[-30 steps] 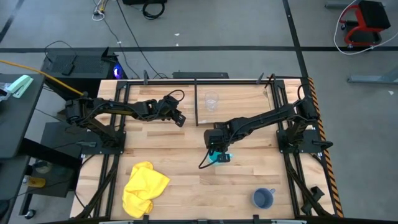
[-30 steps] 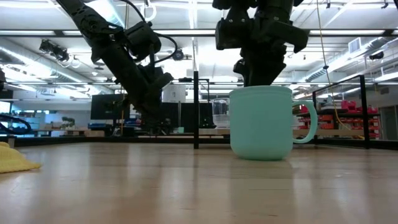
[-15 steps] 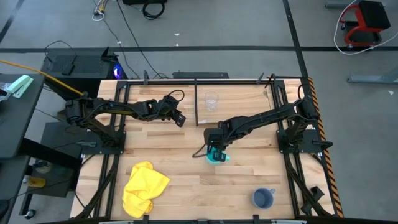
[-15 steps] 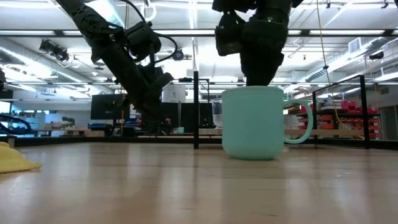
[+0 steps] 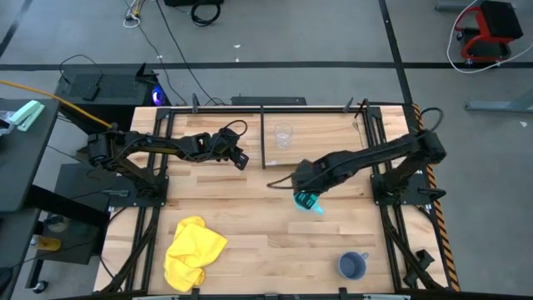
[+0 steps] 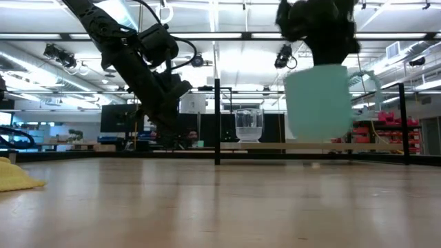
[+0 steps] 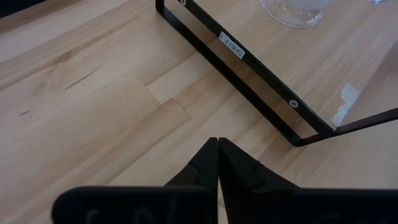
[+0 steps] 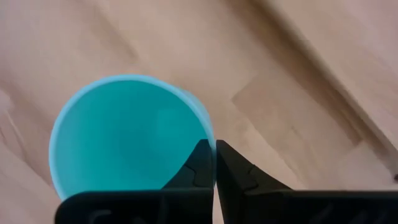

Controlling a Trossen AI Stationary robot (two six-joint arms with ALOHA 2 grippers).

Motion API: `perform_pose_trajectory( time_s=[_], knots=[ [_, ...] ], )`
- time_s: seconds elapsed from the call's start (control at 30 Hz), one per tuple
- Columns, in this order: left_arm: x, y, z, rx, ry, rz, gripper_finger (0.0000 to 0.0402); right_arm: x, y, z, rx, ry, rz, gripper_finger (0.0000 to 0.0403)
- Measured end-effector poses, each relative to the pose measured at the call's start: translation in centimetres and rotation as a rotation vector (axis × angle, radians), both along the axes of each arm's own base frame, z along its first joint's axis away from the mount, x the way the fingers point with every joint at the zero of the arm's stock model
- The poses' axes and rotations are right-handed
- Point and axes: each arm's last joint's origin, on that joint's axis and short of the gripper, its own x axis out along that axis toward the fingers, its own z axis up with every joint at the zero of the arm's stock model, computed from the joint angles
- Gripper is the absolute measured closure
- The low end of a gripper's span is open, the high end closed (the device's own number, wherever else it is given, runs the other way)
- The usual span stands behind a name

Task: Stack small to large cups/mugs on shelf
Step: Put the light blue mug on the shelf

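The robot's right gripper has the cyan mug hanging tilted, so it should put the mug down and pinch the mug's rim (image 8: 134,78) again before putting it on the shelf.
My right gripper (image 5: 305,193) is shut on the bright cyan mug (image 5: 311,203), which hangs above the table in the low view (image 6: 317,103), its handle (image 6: 370,81) toward the table's right. The small clear cup (image 5: 283,135) stands on its base on the light-wood shelf (image 5: 329,146), next to the black upright (image 5: 263,137). The grey-blue mug (image 5: 353,266) stands near the table's front right. My left gripper (image 5: 240,158) is shut and empty, above the table just left of the shelf (image 7: 292,68). My right gripper pinches the cyan mug's wall at its rim (image 8: 208,134), one finger inside the mug and one outside. The fingers come from above, pointing down. The mug hangs below them, lifted clear of the table, mouth up and slightly tilted.
A crumpled yellow cloth (image 5: 195,250) lies near the table's front left, also at the left edge of the low view (image 6: 14,176). Black frame rails run along the table's left and right sides. Bare planks lie between the shelf and the front edge.
My right gripper, shut on the cyan mug's rim, has slid it slightly left, then lifted it clear of the table and carried it toward the table's right and far edge, nearer the shelf. The mug now hangs slightly tilted.
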Motion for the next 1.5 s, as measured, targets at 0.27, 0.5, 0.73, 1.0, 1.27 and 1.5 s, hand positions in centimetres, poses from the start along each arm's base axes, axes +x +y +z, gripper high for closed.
perform_pose_trajectory(
  time_s=[0.27, 0.5, 0.73, 1.0, 1.27, 1.5],
  knots=[
    [0.0, 0.0, 0.0, 0.000, -0.008, 0.003, 0.0386, -4.6, 0.1, -1.6, 0.045, -0.075, -0.344, 0.0399],
    [0.2, -0.2, 0.1, -0.003, -0.016, -0.001, 0.0391, -7.4, -0.5, -4.4, 0.130, -0.202, -0.511, 0.0398],
    [0.3, -0.4, 0.1, -0.002, -0.020, -0.007, 0.0379, -9.0, 0.3, -6.0, 0.141, -0.211, -0.547, 0.0398],
    [0.2, -0.4, 0.1, 0.002, -0.019, -0.001, 0.0395, -8.7, 1.3, -5.9, 0.154, -0.272, -0.495, 0.0386],
    [0.2, -0.4, 0.1, 0.002, -0.019, -0.001, 0.0370, -8.9, 2.1, -5.8, 0.146, -0.283, -0.457, 0.0349],
    [0.2, -0.4, 0.1, 0.002, -0.019, -0.002, 0.0371, -9.0, 2.0, -5.6, 0.146, -0.291, -0.434, 0.0322]
  ],
)
